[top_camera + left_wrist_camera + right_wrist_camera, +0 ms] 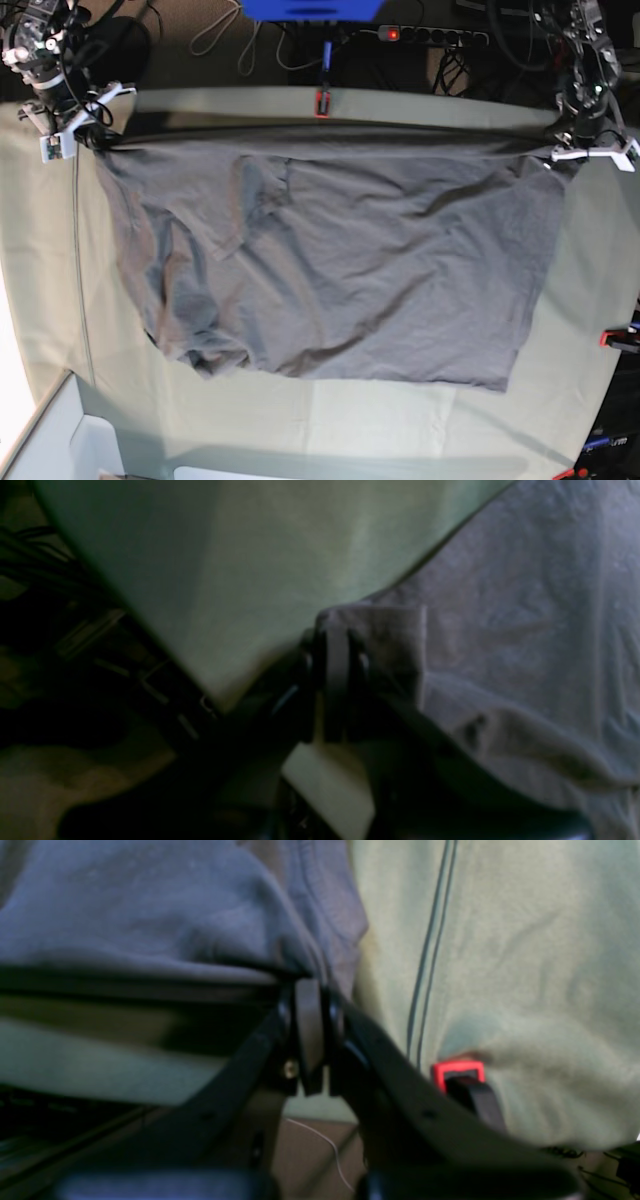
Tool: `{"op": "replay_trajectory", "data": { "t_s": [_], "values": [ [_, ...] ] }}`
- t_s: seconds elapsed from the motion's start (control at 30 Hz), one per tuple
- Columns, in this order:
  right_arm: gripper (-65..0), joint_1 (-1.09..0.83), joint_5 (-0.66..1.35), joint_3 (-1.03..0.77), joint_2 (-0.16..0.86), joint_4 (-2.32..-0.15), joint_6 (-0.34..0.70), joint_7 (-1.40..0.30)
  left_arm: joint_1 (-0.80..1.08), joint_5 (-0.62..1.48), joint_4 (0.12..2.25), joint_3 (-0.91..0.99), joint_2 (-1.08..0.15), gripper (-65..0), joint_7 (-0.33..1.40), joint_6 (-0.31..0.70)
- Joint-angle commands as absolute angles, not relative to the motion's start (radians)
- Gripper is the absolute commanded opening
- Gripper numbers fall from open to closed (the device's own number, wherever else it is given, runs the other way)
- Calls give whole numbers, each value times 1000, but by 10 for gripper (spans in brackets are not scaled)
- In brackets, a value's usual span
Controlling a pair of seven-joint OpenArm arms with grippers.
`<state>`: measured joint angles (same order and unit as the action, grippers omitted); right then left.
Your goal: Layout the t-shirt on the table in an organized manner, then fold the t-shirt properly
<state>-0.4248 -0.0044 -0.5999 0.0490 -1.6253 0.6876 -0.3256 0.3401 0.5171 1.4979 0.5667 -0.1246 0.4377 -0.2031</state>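
My left gripper needs to lay down the t-shirt's corner, as it doubles over in a flap there, then open and pinch the corner's edge [336, 611] before folding.
The grey t-shirt [340, 260] lies spread over the pale green table [420, 410], with its far edge pulled taut between my two grippers. My left gripper [568, 148], at the far right in the base view, is shut on a shirt corner [370, 625]; the fingers [336, 645] pinch the cloth. My right gripper [88, 132], at the far left, is shut on the shirt's edge [150, 905], its fingers [307, 1010] closed on it. The held edge hangs slightly above the table [525, 965] and casts a shadow. The near part of the shirt is wrinkled and bunched at the near left.
Red-orange clamps grip the table cloth at the far edge [321, 102], at the right edge [615, 338] and beside my right gripper [457, 1072]. A power strip [430, 35] and cables lie beyond the far edge. A white bin [60, 440] stands at the near left.
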Motion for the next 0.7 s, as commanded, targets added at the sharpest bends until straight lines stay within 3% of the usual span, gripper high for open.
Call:
{"op": "replay_trajectory", "data": {
  "t_s": [0.0,0.3,0.5,0.67],
  "values": [
    [-650,-426,1,-605,59,-1641,698,-303,357,519,1517,573,-137,-645,424,-202],
    [-650,-427,1,-604,58,-1641,698,-303,444,539,1610,575,-113,-635,424,-202],
    [-650,-437,1,-602,58,-1641,698,-303,469,587,1618,573,-110,-448,424,-202],
    [-650,-438,1,-602,58,-1641,698,-303,470,590,1620,573,-110,-422,424,-202]
  ]
}}
